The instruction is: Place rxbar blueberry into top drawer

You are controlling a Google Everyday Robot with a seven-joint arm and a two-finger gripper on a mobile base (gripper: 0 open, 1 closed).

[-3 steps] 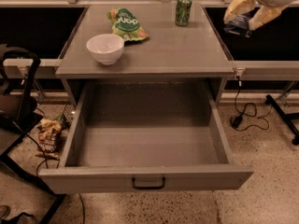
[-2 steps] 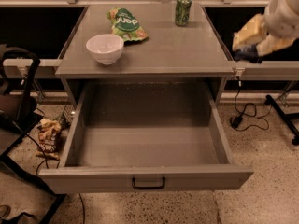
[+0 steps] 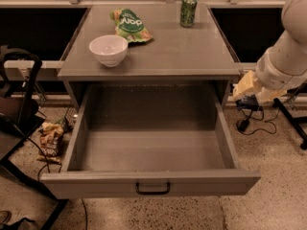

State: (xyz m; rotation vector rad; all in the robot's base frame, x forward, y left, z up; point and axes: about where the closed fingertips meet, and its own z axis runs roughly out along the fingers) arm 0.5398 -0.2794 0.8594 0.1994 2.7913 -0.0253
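Next, I let the rxbar blueberry go from my gripper on the top drawer's bare bottom (image 3: 183, 143), a little closer to the front handle.
The top drawer (image 3: 153, 183) is pulled wide open under the grey table, and its inside is bare. My gripper (image 3: 248, 94), with pale yellow fingers (image 3: 242, 85), hangs to the right of the table, just outside the drawer's right wall and level with the table's front edge. It is shut on the rxbar blueberry (image 3: 247, 101), of which only a small dark blue part shows below the fingers. The white arm reaches in from the upper right.
On the table top (image 3: 192, 56) stand a white bowl (image 3: 108, 49), a green chip bag (image 3: 130, 25) and a green soda can (image 3: 188, 9). A black chair (image 3: 21, 104) and a snack bag (image 3: 49, 138) on the floor are at the left. Cables (image 3: 247, 124) lie on the floor below the gripper.
My gripper has come down with the bar from beside the table top to beside the drawer's right wall, and slightly left.
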